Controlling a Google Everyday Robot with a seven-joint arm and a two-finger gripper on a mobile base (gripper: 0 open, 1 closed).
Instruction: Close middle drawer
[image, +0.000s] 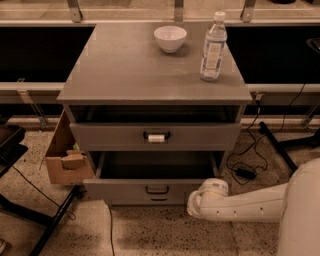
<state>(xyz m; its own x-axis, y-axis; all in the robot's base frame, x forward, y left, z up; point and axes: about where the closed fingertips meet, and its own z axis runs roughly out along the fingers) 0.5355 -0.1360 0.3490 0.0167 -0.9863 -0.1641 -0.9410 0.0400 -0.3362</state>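
Observation:
The robot's gripper needs to let go of the middle drawer in the grey cabinet, flush (150, 171) beneath the drawer with the white tag. The middle drawer now stands partly pulled out.
The middle drawer (125, 191) is a wide grey drawer with a small plain black loop handle (157, 189). It stands partly pulled out of the grey cabinet (150, 75), and its dark inside (155, 166) looks empty. My gripper (200, 200) is at the end of the white arm (250, 205), which reaches in from the right. It sits low against the right end of the drawer's front. The drawer above (115, 136) has a white tag on its handle (156, 137).
A white bowl (170, 38) and a water bottle (213, 46) stand on the cabinet top. A cardboard box (64, 157) sits at the cabinet's left. Cables and a black adapter (245, 173) lie on the floor at the right. A black stand leg (52, 222) crosses the floor at lower left.

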